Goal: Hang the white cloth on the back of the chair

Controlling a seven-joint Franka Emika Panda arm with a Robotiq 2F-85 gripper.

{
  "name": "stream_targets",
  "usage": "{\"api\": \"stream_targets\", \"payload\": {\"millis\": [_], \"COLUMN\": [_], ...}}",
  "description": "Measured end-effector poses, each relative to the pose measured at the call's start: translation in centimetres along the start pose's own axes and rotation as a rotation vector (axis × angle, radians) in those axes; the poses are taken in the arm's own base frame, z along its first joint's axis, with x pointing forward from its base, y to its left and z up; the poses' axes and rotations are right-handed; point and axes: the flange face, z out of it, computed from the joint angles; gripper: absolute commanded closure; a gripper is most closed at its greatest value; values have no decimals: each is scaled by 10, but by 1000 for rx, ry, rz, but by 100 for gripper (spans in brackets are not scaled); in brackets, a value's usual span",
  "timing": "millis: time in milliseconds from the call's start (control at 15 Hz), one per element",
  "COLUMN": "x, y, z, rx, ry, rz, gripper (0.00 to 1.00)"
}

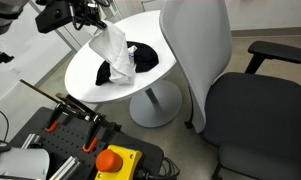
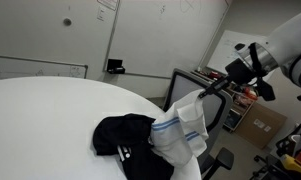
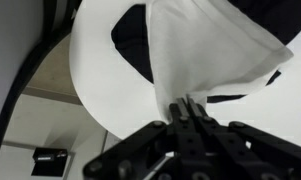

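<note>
The chair back's upper edge [image 1: 187, 32] faces the round white table. My gripper needs to let the white cloth, now hanging above that table, go over it.
My gripper [image 1: 93, 22] is shut on the top of the white cloth [image 1: 110, 45] and holds it up so that it hangs above the round white table [image 1: 85, 85]. In an exterior view the gripper [image 2: 203, 90] pinches the cloth [image 2: 182, 128], which has a blue stripe and hangs beside a black cloth [image 2: 125, 140]. In the wrist view the shut jaws [image 3: 187, 105] grip the cloth [image 3: 205, 55] over the table. The chair's light grey back [image 1: 195, 50] stands right of the table, apart from the cloth.
A black cloth [image 1: 130, 62] lies on the table under the hanging cloth. The chair has a dark seat [image 1: 252, 110] and an armrest [image 1: 275, 52]. A box with an orange emergency button [image 1: 112, 160] and tools sits in the foreground.
</note>
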Motion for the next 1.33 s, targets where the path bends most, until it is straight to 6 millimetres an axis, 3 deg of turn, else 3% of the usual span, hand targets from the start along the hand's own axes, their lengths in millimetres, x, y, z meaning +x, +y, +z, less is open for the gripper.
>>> {"api": "stream_targets", "payload": {"millis": [333,733,1000,1333], "x": [25,56,76,106], "y": [-8,5,43,129], "z": [-46,-99,-142,-210], "rx": [12,19,5,-49], "ry": [144,287,344,398], "rz": [8,82,187,365], "gripper": [99,99,99,99]}}
